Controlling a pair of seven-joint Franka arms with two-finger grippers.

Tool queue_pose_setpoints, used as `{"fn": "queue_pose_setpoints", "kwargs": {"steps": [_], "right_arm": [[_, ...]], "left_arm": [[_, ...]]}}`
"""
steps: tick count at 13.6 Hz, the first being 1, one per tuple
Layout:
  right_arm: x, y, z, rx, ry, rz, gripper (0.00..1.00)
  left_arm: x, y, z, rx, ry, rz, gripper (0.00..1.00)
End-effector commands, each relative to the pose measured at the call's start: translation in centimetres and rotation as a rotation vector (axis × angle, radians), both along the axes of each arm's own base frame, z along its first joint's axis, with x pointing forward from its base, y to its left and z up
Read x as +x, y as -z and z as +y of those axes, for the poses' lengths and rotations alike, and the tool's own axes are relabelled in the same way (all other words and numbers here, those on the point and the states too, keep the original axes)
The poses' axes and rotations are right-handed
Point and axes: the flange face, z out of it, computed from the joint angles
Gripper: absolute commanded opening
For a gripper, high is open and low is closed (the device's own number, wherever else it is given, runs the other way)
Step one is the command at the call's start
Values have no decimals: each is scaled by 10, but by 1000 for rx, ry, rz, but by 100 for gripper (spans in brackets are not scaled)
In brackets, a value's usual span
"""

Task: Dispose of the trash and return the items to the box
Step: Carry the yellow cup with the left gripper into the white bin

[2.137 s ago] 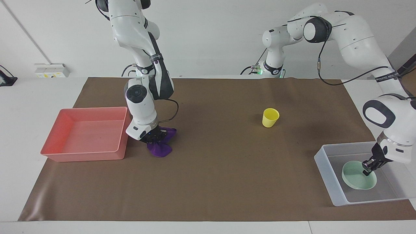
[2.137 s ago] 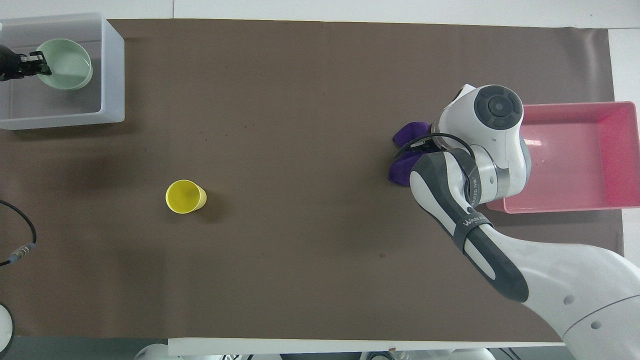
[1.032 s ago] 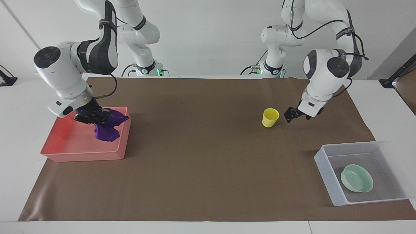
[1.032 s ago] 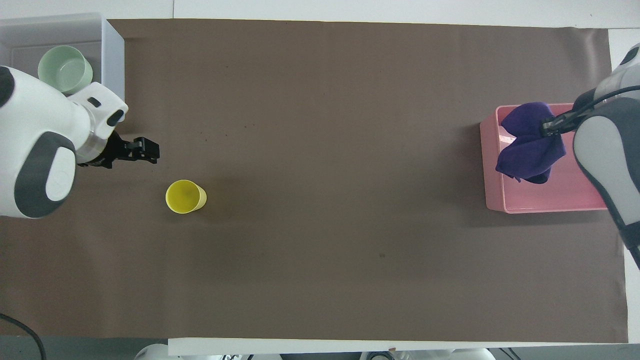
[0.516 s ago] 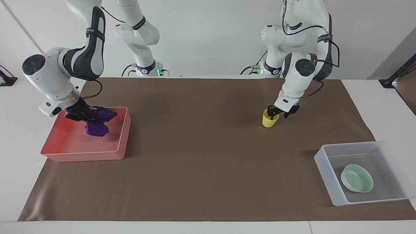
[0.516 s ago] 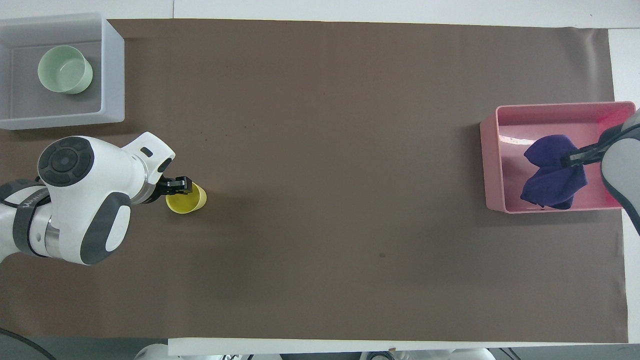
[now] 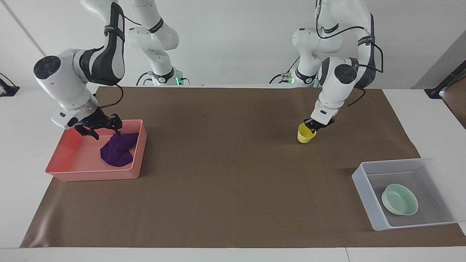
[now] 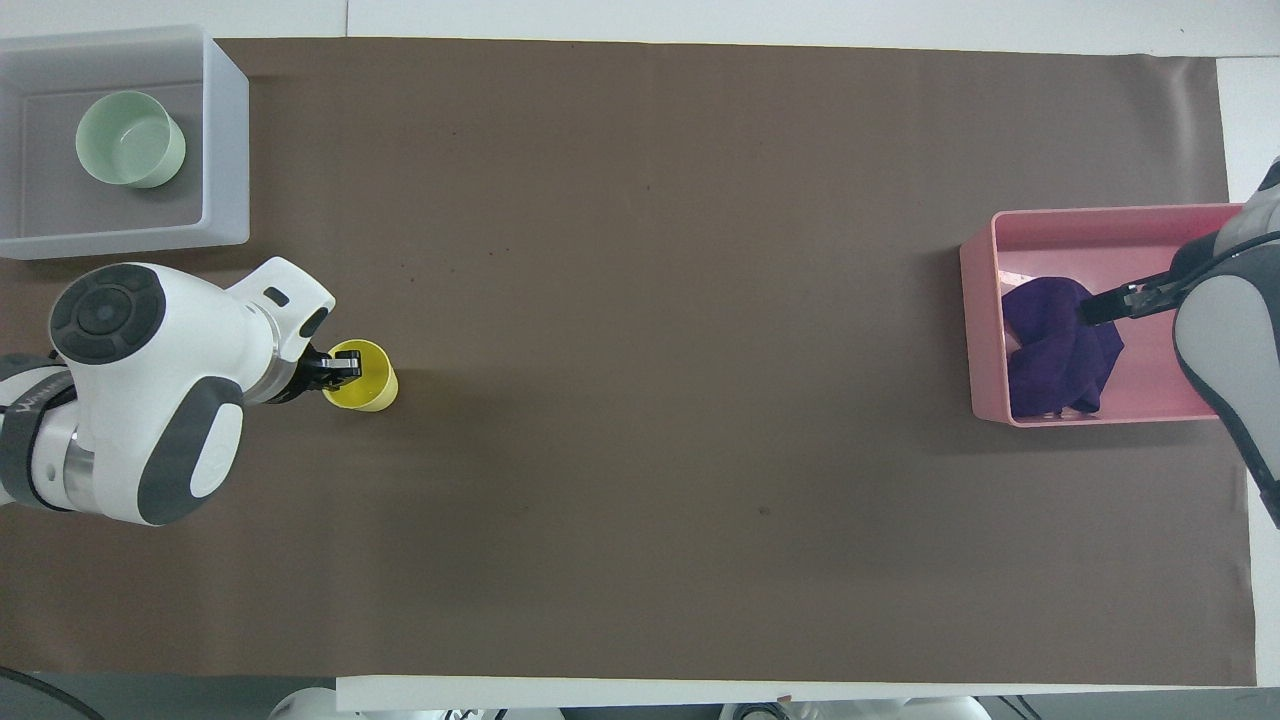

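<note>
The robot's left gripper will put the yellow cup down inside the mint-green bowl (image 8: pixel 122 138) in the translucent box.
The purple cloth (image 7: pixel 117 152) (image 8: pixel 1055 350) lies crumpled in the pink tray (image 7: pixel 91 171) (image 8: pixel 982 330) at the right arm's end of the table. My right gripper (image 7: pixel 100 128) (image 8: pixel 1105 305) hangs open and empty just over the cloth. My left gripper (image 7: pixel 311 125) (image 8: pixel 342 366) is shut on the rim of the yellow cup (image 7: pixel 305 137) (image 8: pixel 370 388), which is tilted and just lifted off the brown mat. The mint-green bowl (image 7: pixel 399 199) (image 8: pixel 130 138) sits in the translucent box (image 7: pixel 360 175) (image 8: pixel 228 150) at the left arm's end, farther from the robots than the cup.
A brown mat (image 7: pixel 233 182) covers the table between the tray and the box. Nothing else lies on it.
My right gripper has opened and let the cloth drop into the pink tray. My left gripper has closed on the cup's rim and nudged the cup slightly.
</note>
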Motion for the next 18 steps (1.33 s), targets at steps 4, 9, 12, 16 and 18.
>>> {"fn": "queue_pose_setpoints", "kwargs": {"steps": [4,9,12,16,18], "right_arm": [[3,-82,24,2,23,39,85],[-19,-140,39,8,57,80,89],[-32,-156,59,7,78,79,96],[-35,-154,67,13,62,94,99],[-34,-152,66,13,65,94,100]], "left_arm": [[117,-165,104,15,-228,-33,0],[220,-125,220,-32,-311,-193,0],[247,-66,253,-96,-336,-258,0],[257,7,264,-70,-287,-268,0],[247,25,260,-64,-273,-316,74]]}}
